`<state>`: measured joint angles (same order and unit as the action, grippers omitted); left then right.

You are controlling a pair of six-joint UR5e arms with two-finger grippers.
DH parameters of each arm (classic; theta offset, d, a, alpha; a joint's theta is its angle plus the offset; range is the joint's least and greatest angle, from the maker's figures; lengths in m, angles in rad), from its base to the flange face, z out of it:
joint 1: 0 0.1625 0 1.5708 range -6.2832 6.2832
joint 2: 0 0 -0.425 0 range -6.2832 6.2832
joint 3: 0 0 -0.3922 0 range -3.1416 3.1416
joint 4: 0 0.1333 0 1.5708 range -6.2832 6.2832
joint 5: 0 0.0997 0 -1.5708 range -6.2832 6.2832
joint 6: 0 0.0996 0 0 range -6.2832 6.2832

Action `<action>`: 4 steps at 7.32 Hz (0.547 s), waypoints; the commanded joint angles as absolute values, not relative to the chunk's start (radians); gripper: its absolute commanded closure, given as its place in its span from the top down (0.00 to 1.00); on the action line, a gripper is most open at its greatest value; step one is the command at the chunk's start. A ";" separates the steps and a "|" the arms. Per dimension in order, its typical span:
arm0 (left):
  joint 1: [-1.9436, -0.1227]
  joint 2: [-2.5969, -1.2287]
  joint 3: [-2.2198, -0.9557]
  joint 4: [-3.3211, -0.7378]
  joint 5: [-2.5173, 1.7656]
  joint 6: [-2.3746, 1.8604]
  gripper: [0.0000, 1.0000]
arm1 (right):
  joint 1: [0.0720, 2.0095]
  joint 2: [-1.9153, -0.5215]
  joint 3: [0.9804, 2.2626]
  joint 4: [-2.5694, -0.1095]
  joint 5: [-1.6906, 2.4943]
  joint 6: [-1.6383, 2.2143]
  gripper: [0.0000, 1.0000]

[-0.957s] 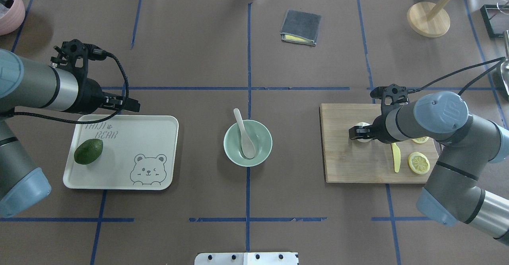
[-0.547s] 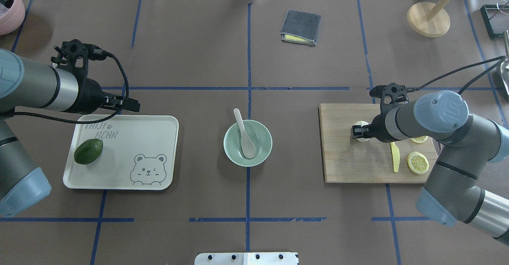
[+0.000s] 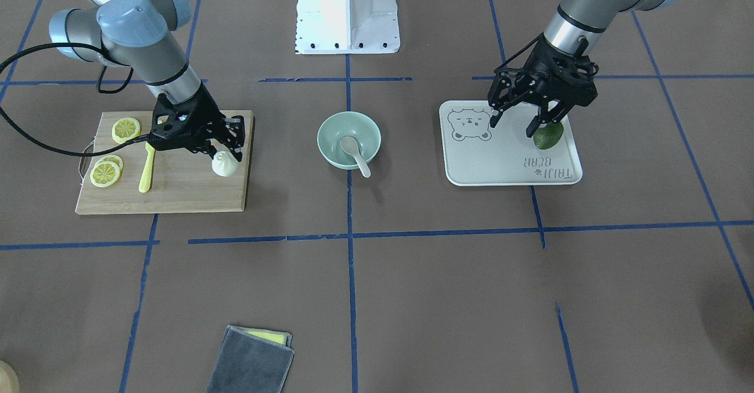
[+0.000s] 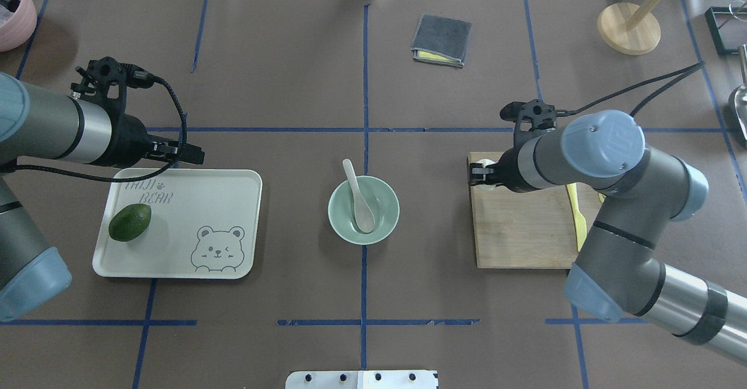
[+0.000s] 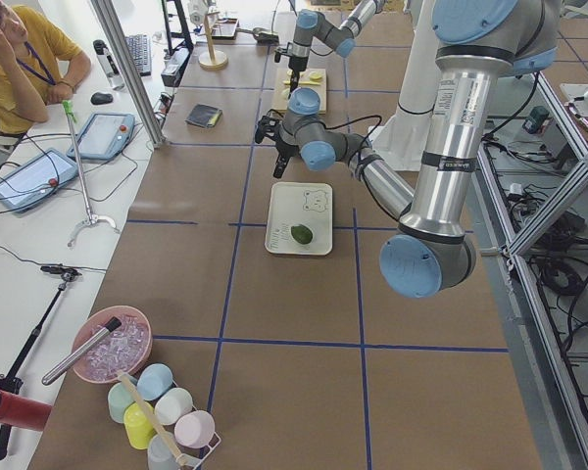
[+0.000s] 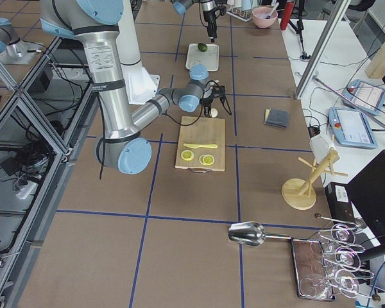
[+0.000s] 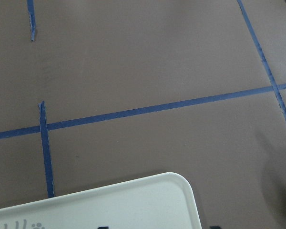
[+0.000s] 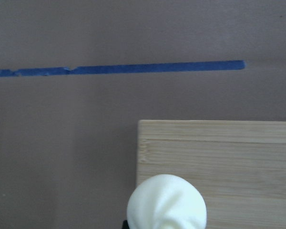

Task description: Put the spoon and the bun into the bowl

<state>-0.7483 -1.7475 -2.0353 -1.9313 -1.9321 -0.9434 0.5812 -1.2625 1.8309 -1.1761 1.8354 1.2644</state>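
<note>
Next, my right gripper releases the white bun in the mint-green bowl, on the board side [image 3: 340, 138] next to the head of the spoon.
The off-white spoon [image 4: 357, 193] lies in the mint-green bowl [image 4: 388, 220] at the table's middle, its handle sticking out over the far rim; both also show in the front view, spoon [image 3: 355, 152] and bowl [image 3: 330, 131]. My right gripper [image 3: 225, 157] is shut on the white pleated bun [image 3: 224, 165] and holds it over the bowl-side far corner of the wooden board [image 4: 519, 231]. The right wrist view shows the bun [image 8: 167, 200] at its bottom edge, above the board's corner. My left gripper [image 3: 512, 126] is open and empty above the tray [image 4: 192, 202].
An avocado [image 4: 129, 222] lies on the tray. A yellow knife [image 3: 146, 169] and lemon slices [image 3: 126, 129] lie on the board. A grey cloth [image 4: 441, 39] and a wooden stand [image 4: 628, 27] are at the table's far side.
My right gripper closed on the bun and carried it from the board's middle to the board's far corner on the bowl side. The left arm has hardly moved.
</note>
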 commanded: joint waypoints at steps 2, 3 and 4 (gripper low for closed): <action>-0.750 -1.736 -2.037 -1.931 -1.933 -0.936 0.76 | 0.376 -1.045 1.761 -1.213 1.632 1.534 0.48; -0.750 -1.736 -2.037 -1.931 -1.934 -0.937 0.76 | 0.355 -1.029 1.761 -1.213 1.625 1.573 0.48; -0.749 -1.736 -2.037 -1.931 -1.933 -0.937 0.76 | 0.351 -1.029 1.759 -1.213 1.612 1.574 0.48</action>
<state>-0.7499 -1.7368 -2.0374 -1.9313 -1.9337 -0.9369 0.3695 -1.0451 1.7649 -1.2128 1.6320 1.5487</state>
